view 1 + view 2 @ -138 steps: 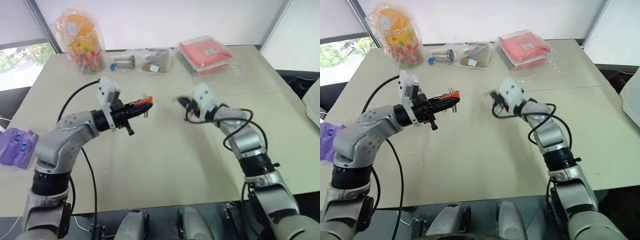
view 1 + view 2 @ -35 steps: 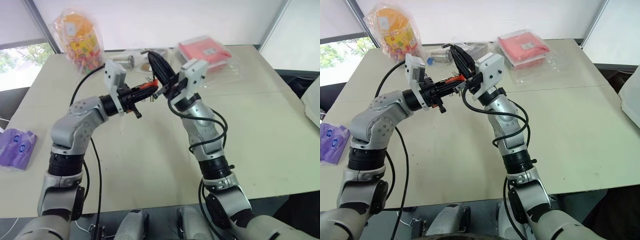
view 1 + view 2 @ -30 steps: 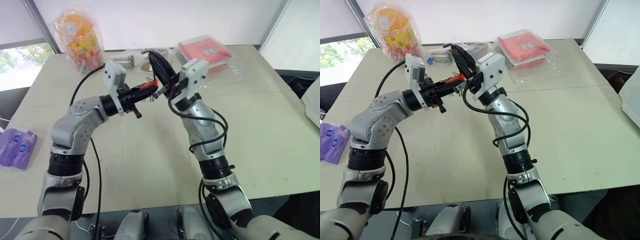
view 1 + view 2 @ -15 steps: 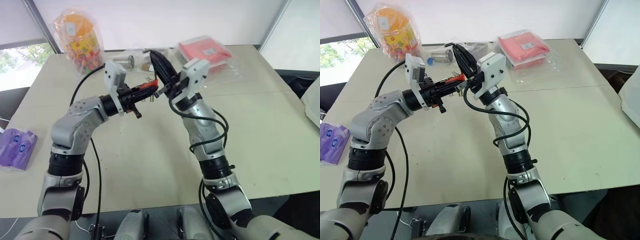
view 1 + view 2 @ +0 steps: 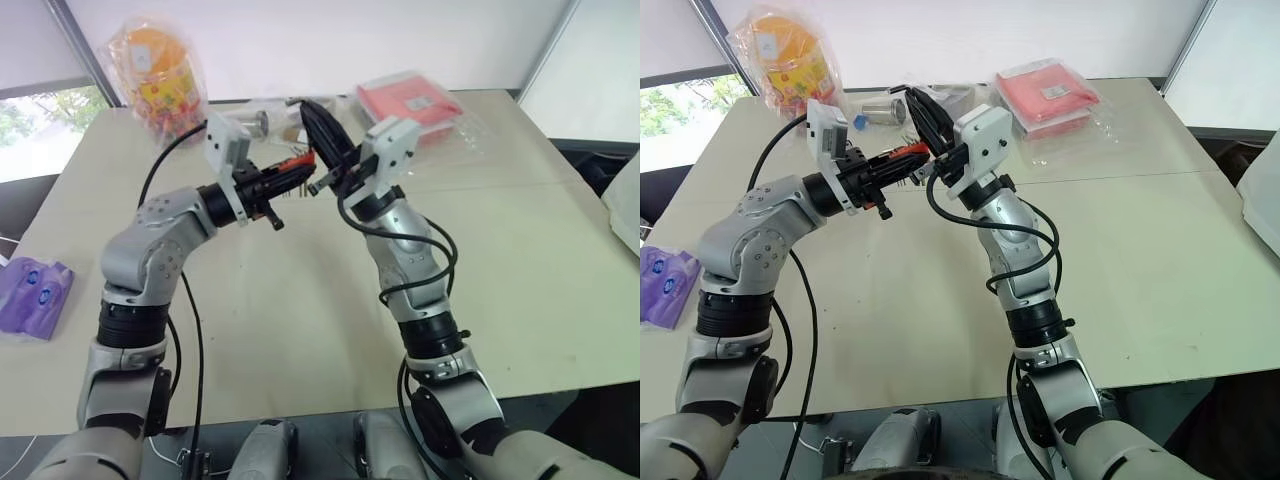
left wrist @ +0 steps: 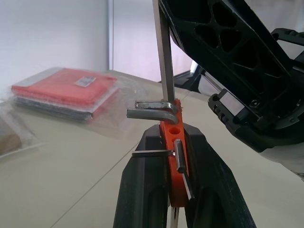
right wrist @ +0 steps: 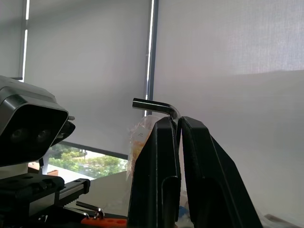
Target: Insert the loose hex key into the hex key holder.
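I will set the hex key holder with my left gripper on the bare middle of the table (image 5: 354,266), nearer me than the seam.
My left gripper (image 5: 298,170) is shut on the hex key holder (image 6: 174,156), a small red-orange block with short metal keys sticking out of it, held up above the table (image 5: 300,300). My right gripper (image 7: 176,121) is shut on the loose hex key (image 6: 163,52), whose bent end (image 7: 154,105) pokes out past the fingertips. In the left wrist view the key's long shank comes straight down onto the holder's upper end. I cannot tell whether its tip is inside a slot. Both grippers meet over the table's back middle.
An orange snack bag (image 5: 155,75) stands at the back left. Clear packets with a metal cylinder (image 5: 262,122) lie at the back middle, a pink-red packet (image 5: 410,103) at the back right. A purple packet (image 5: 30,293) lies at the table's left edge.
Since the oldest frames both arms have stayed close together. Over the last second the left gripper with the holder has edged up slightly; the right gripper has held still.
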